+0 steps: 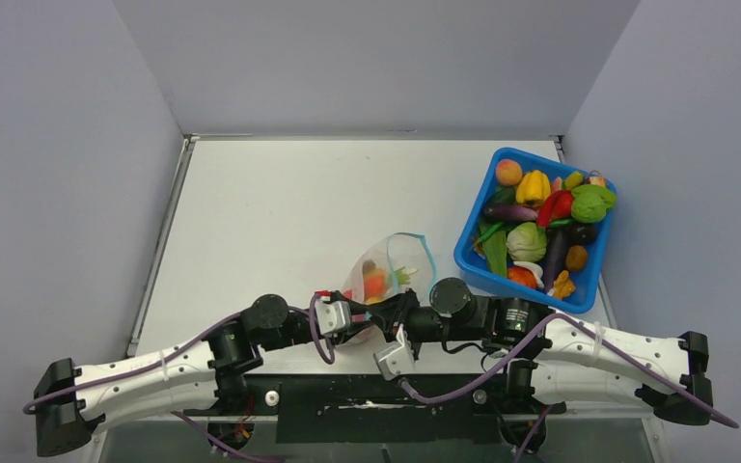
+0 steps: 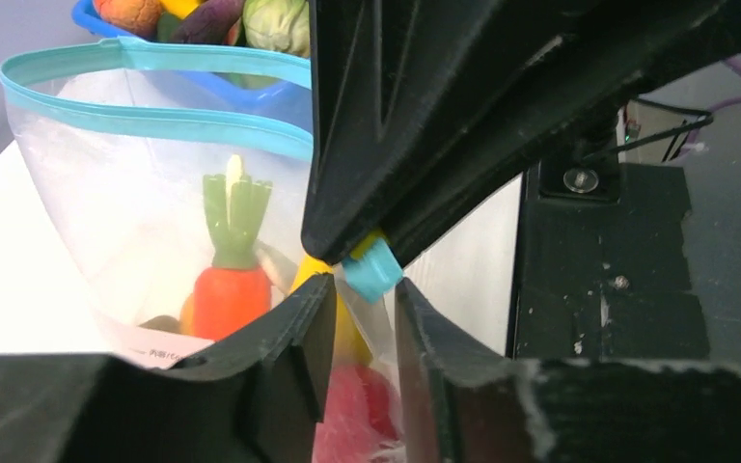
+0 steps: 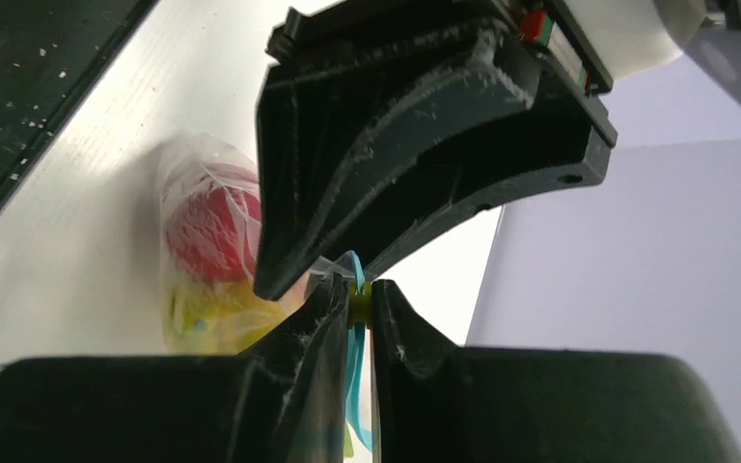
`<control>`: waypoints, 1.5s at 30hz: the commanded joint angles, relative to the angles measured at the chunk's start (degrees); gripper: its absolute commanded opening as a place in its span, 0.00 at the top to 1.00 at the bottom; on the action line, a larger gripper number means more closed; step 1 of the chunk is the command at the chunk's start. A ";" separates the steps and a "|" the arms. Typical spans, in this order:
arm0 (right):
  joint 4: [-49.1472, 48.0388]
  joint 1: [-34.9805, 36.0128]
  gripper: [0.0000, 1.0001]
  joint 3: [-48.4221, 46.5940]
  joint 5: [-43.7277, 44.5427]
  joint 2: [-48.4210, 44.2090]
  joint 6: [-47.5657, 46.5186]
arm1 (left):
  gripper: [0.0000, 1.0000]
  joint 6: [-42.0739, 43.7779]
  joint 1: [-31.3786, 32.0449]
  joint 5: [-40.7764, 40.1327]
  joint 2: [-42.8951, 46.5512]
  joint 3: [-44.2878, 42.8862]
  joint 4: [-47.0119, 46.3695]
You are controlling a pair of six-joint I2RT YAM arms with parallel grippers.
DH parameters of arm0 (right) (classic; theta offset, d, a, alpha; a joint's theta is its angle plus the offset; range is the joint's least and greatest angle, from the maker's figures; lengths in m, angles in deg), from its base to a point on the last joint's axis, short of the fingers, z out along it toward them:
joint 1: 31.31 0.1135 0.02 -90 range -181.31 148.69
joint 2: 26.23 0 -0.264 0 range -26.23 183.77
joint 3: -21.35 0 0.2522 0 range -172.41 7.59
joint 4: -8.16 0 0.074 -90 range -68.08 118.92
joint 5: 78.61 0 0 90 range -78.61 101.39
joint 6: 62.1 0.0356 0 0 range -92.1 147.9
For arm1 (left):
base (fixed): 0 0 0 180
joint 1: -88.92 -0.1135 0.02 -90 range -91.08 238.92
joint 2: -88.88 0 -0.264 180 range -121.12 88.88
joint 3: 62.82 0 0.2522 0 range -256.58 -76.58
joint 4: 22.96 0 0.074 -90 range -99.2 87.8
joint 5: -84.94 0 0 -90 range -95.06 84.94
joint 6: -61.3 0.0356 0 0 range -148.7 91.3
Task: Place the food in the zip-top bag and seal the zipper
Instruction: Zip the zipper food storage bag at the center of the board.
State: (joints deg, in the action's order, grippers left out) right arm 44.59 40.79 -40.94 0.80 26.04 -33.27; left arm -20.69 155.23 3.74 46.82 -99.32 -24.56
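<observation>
The zipper's light blue end sits above the open fingers of my left gripper, so next I pinch that end (image 2: 378, 279) with it before my right gripper pulls the slider.
The zip-top bag (image 1: 374, 262) hangs from my right gripper, its mouth gaping. Its light blue zipper (image 2: 154, 123) forms an open loop. Food sits inside: an orange carrot with a green top (image 2: 232, 289), a yellow piece (image 2: 347, 333) and a red piece (image 2: 357, 410). My right gripper (image 3: 359, 289) is shut on the zipper's slider end (image 2: 371, 270) at the bag's near corner. My left gripper (image 2: 365, 289) is right below that corner. Its jaws stand a little apart, with the bag's clear film running between them.
A blue bin (image 1: 473, 260) full of toy fruits and vegetables stands at the right of the table. The black base plate (image 2: 598, 251) lies along the near edge behind the grippers. Grey walls enclose the table.
</observation>
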 commanded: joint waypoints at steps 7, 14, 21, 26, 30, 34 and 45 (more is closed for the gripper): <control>-10.36 -0.25 1.00 -0.62 10.15 -1.64 9.83 | 0.62 6.03 -0.06 -2.55 7.78 -8.17 11.08; -13.48 -0.55 1.00 0.17 7.92 -2.88 12.15 | 0.62 7.28 -0.03 -2.98 6.60 -8.12 8.81; -13.52 -0.63 1.00 -0.46 6.65 -2.68 12.69 | 0.62 7.68 -0.03 -3.83 3.60 -8.50 8.40; -12.82 -0.60 1.00 -0.55 5.30 -2.43 12.83 | 0.63 7.30 -0.03 -5.49 3.97 -8.12 6.83; -12.15 -0.57 1.00 -0.66 5.31 -2.17 12.83 | 0.66 7.14 -0.03 -5.95 5.04 -7.64 5.69; -11.16 -0.57 1.00 -1.09 5.06 -1.67 12.99 | 0.87 7.14 -0.03 -5.96 5.90 -7.28 5.13; -5.56 -2.81 1.00 -3.28 4.11 -1.48 15.05 | 1.00 7.67 -0.03 -4.79 9.45 -5.51 4.50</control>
State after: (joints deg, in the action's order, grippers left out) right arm 37.19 39.76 -41.01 5.02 24.40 -19.98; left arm -13.85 155.23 -1.84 54.05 -104.46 -16.30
